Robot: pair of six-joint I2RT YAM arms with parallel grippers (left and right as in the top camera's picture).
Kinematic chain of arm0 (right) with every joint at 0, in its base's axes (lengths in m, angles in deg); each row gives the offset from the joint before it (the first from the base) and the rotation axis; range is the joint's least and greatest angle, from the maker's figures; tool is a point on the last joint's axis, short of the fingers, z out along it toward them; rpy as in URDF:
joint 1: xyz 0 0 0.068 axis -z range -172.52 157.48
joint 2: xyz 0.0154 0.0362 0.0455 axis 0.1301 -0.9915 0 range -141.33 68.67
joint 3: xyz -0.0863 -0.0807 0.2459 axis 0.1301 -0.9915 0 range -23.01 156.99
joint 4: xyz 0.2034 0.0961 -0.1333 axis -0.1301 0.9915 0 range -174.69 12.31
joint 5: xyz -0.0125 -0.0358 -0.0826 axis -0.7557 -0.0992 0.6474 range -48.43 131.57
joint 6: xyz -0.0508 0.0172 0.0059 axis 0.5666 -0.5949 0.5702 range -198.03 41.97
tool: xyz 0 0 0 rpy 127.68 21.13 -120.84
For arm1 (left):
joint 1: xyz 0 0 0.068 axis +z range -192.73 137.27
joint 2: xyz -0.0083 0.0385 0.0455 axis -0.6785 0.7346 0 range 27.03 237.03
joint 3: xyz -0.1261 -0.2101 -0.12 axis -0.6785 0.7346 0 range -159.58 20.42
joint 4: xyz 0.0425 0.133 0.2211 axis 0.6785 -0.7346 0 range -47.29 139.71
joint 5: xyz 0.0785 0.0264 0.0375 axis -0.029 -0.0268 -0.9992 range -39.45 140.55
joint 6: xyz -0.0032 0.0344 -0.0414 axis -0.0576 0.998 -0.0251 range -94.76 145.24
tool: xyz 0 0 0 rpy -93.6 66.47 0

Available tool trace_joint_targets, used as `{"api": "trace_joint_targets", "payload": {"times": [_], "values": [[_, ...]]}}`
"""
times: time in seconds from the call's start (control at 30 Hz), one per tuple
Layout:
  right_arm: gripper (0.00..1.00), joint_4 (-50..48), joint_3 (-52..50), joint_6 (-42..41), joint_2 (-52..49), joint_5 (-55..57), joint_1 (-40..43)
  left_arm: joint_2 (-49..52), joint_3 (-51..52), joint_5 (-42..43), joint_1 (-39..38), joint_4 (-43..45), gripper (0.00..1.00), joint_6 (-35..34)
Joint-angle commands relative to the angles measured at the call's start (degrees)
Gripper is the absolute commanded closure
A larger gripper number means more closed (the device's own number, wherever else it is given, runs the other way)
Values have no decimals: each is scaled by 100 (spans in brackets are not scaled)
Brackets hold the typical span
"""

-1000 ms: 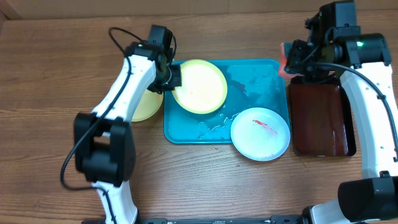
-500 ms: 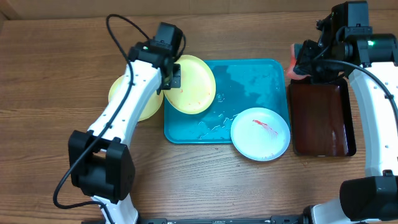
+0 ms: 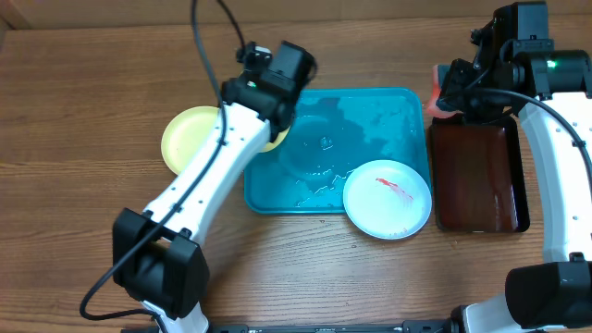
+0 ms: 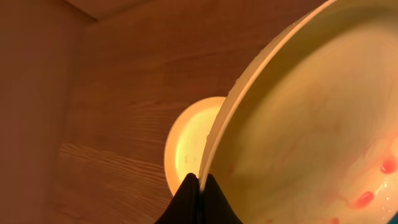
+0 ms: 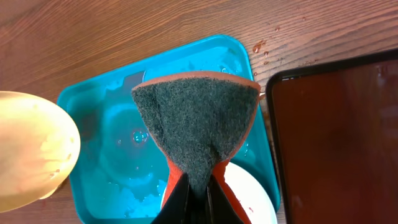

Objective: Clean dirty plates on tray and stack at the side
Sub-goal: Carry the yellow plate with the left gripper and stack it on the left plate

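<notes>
My left gripper is holding the smeared cream plate, tilted and off the table. It will let go of it on top of the other cream plate (image 3: 203, 142) (image 4: 210, 147) beside the turquoise tray.
My left gripper (image 4: 199, 182) is shut on the rim of a cream plate (image 4: 311, 124) with red smears and holds it tilted, off the table. In the overhead view my left arm hides most of this plate; only a yellow sliver (image 3: 276, 139) shows at the turquoise tray's (image 3: 370, 129) left edge. A second cream plate (image 3: 190, 139) lies on the table left of the tray. A pale white plate (image 3: 387, 199) with a red smear sits at the tray's front right corner. My right gripper (image 5: 198, 186) is shut on an orange sponge (image 5: 199, 118), green side showing, above the tray's right edge.
A dark red-brown tray (image 3: 476, 176) lies right of the turquoise tray, close beside it. The turquoise tray floor is wet, with water drops and foam (image 3: 319, 190). Bare wooden table lies around both trays.
My left arm has lifted the cream plate, tipped it up on edge, and its wrist has swung right over the tray's left edge. The right arm shifted slightly right, then held still.
</notes>
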Motion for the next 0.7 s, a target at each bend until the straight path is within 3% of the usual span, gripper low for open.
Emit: {"api": "trace_joint_targets", "payload": {"times": [0.0,0.13,0.67], "values": [[96,-50,48,24,199,-9,22,-184,-173,-1294,-352,70,96,-415],[96,-48,48,24,199,-9,20,-184,-173,-1902,-623,125,96,-577],[96,-46,48,24,199,-11,20,-184,-173,-2844,-970,149,96,-890]]}}
